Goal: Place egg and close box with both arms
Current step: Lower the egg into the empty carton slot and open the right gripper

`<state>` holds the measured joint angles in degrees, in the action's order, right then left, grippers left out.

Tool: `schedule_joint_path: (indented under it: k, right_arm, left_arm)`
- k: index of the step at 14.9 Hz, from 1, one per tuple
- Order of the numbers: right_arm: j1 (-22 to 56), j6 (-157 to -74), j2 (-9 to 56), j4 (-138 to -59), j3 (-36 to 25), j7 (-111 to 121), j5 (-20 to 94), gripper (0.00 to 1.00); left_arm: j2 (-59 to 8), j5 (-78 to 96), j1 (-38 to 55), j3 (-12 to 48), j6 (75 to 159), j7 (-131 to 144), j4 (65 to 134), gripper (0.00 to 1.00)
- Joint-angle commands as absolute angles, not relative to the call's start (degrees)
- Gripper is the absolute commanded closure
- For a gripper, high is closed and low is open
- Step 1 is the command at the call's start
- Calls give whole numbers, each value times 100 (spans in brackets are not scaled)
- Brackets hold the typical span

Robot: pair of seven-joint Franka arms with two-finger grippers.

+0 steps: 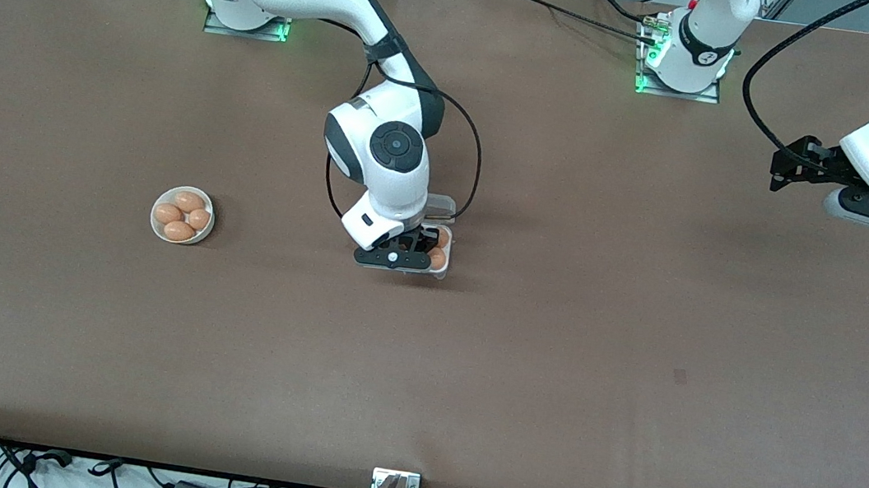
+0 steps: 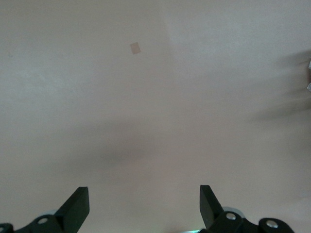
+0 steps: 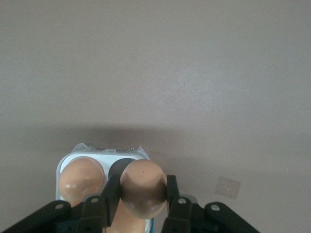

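Note:
Next, my right gripper releases the orange-brown egg, now held low over the box, in the clear box's empty cell (image 1: 419, 258) (image 3: 126, 176), next to the egg farthest from the lid.
My right gripper (image 1: 411, 244) is shut on an orange-brown egg (image 3: 143, 178), one finger (image 3: 112, 191) on each side of it, low over the clear box (image 1: 441, 271). In the right wrist view the box (image 3: 73, 159) holds another egg (image 3: 80, 180) beside the held one and one more egg (image 3: 130, 222) under it. I cannot tell whether the held egg touches its cell. The front view shows two eggs (image 1: 438, 259) in the box beside the gripper; the lid is open. My left gripper (image 1: 780, 169) is open and empty in its wrist view (image 2: 144, 204), waiting above bare table at the left arm's end.
A round white bowl (image 1: 157, 225) with several more eggs (image 1: 181, 215) stands toward the right arm's end of the table. A small pale mark (image 1: 679, 376) lies on the brown table, nearer the front camera; it also shows in the left wrist view (image 2: 135, 47).

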<state>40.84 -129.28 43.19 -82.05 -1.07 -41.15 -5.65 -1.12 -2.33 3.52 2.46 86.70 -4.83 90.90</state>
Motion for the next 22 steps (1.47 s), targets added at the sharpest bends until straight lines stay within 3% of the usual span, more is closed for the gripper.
schedule_joint_path:
  k: [1,16,19,20,21,22]
  right_arm:
    - [4148,-12841,4482,-8042,-141,-4025,-606,100]
    - [4140,-12920,4904,-7646,-141,-3814,-598,100]
    - [4061,-12885,4887,-7646,-141,-3814,-536,55]
    - [4061,-12876,4878,-7646,-141,-3814,-536,50]
    - [4069,-12876,4869,-7646,-141,-3823,-545,37]
    - [4069,-12876,4869,-7646,-141,-3823,-545,35]
  left_arm:
    - [-105,-272,334,246,8587,-589,8982,0]
    - [-114,-272,334,264,8587,-527,8982,0]
    - [-123,-272,343,264,8604,-527,8974,0]
    - [-123,-264,343,272,8613,-527,8974,0]
    - [-132,-264,334,272,8622,-536,8974,0]
    - [-132,-264,334,272,8622,-554,8965,0]
